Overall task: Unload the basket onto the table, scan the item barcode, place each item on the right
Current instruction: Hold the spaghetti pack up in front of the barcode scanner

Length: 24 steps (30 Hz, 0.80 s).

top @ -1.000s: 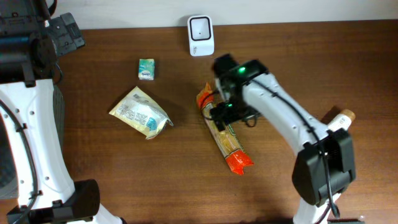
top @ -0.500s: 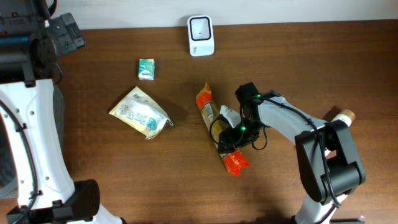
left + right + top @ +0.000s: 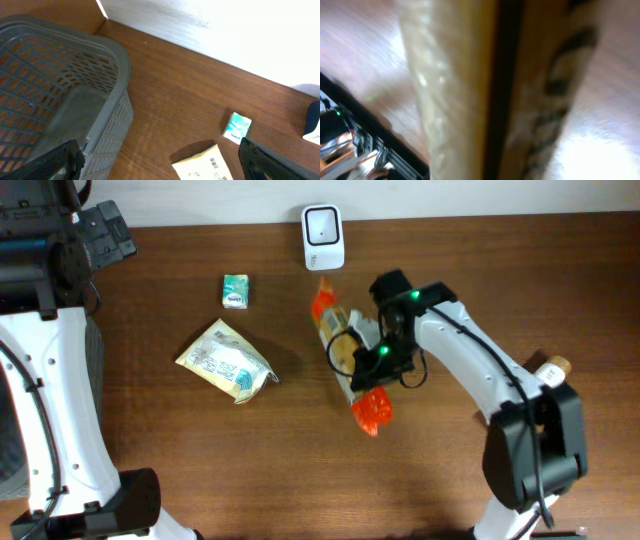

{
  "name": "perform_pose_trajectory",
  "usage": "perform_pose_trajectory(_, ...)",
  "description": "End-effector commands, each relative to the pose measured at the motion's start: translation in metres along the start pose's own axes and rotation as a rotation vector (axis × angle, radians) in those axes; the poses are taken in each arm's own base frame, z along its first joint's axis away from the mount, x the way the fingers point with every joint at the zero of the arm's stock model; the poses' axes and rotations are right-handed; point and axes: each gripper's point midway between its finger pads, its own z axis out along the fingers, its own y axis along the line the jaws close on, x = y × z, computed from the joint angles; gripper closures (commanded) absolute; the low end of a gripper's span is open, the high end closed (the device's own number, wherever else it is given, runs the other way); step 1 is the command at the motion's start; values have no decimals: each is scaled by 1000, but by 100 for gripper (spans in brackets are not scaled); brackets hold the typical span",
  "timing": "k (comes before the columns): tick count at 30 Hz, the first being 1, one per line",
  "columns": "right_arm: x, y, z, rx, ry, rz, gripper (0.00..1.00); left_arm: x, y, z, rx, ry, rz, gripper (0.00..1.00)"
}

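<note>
My right gripper will let go of the item on the table point(image 3: 507, 351) just behind the tan-and-white pack, under that gripper's own white arm.
The item, a long yellow packet with orange ends point(image 3: 352, 385), hangs tilted above the table, its upper orange end close below the white barcode scanner point(image 3: 322, 237). My right gripper point(image 3: 374, 362) is shut on the packet's middle. In the right wrist view the packet point(image 3: 470, 90) fills the frame in a blur and hides the fingers. My left gripper point(image 3: 160, 165) stands open and holds nothing, high over the table's left end, with a black fingertip point(image 3: 60, 162) at each lower corner of its view.
A cream pouch with a barcode point(image 3: 228, 362) and a small teal box point(image 3: 235, 290) lie on the left half of the table. A grey mesh basket point(image 3: 60, 90) stands on the table's left end. The right arm's base point(image 3: 525, 450) stands at the front right.
My right gripper has shut on the packet, lifted it and carried it back toward the scanner. The left arm has not moved.
</note>
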Motion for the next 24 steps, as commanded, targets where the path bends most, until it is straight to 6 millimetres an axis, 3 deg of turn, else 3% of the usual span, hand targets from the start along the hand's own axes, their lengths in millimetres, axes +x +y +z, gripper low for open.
perform_pose_trajectory(1,-24,37,-84,55,-257,-141,96,0,3,2,-14,0,11,1)
perform_pose_trajectory(2,-25,38,-99,90,-298,-156,96,0,3,2,-14,0,11,1)
perform_pose_trajectory(4,-34,24,-120,216,-363,-79,96,0,3,2,-14,0,11,1)
perform_pose_trajectory(7,-63,-14,-164,499,-482,18,96,0,3,2,-13,0,11,1)
perform_pose_trajectory(9,-88,-29,-178,638,-488,16,96,0,3,2,-14,0,11,1)
perform_pose_trajectory(13,-162,-60,-174,1149,-478,-53,96,0,3,2,-14,0,11,1)
perform_pose_trajectory(15,-189,-66,-162,1359,-483,-104,96,0,3,2,-14,0,11,1)
perform_pose_trajectory(17,-201,-76,-155,1582,-475,-75,96,0,3,2,-14,0,11,1)
perform_pose_trajectory(20,-207,-108,-141,1810,-428,6,96,0,3,2,-13,0,11,1)
perform_pose_trajectory(24,-225,-124,-135,1810,-584,121,96,0,3,2,-13,0,11,1)
